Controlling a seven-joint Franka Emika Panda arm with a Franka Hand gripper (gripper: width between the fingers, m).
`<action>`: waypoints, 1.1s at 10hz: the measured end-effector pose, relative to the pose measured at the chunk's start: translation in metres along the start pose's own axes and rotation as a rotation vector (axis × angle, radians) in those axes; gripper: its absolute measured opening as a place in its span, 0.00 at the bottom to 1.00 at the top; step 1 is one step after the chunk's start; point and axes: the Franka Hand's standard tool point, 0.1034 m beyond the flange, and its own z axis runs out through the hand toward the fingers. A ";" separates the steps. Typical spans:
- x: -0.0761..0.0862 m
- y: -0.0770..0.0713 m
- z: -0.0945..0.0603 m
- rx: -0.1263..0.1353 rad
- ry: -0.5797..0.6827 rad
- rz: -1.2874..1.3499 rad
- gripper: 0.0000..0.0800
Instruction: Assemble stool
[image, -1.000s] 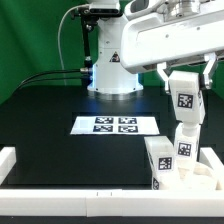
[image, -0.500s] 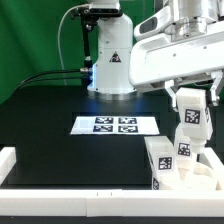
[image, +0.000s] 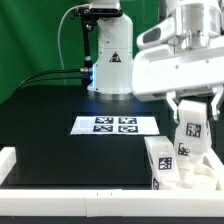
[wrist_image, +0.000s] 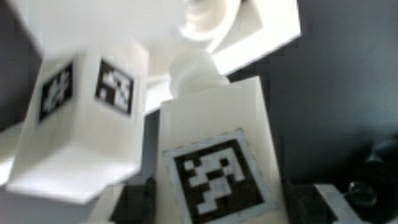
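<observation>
Next, I release the white leg upright on the open part of the stool seat (image: 200, 175), opposite the second leg.
My gripper (image: 190, 103) is shut on a white block leg (image: 190, 128) with a black-and-white tag. It holds the leg upright over the stool seat (image: 192, 176) at the exterior view's lower right, and the leg's lower end is still above the seat. A second tagged leg (image: 159, 158) stands on the seat beside it. In the wrist view the held leg (wrist_image: 217, 165) sits between my dark fingers (wrist_image: 135, 200), with the second leg (wrist_image: 86, 100) alongside and the white seat (wrist_image: 240, 35) beyond.
The marker board (image: 116, 125) lies flat mid-table. Long white border rails run along the front edge (image: 70, 189) and the exterior view's left corner (image: 8, 160). The robot base (image: 108, 60) and cables stand at the back.
My gripper has moved toward the exterior view's right and a little lower, carrying the leg with it. The other leg, the seat and the marker board have not moved.
</observation>
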 end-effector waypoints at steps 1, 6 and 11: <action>-0.004 -0.002 0.002 -0.001 -0.002 -0.006 0.40; -0.014 0.002 0.010 -0.014 0.001 -0.029 0.40; -0.016 -0.004 0.018 -0.011 0.006 -0.048 0.40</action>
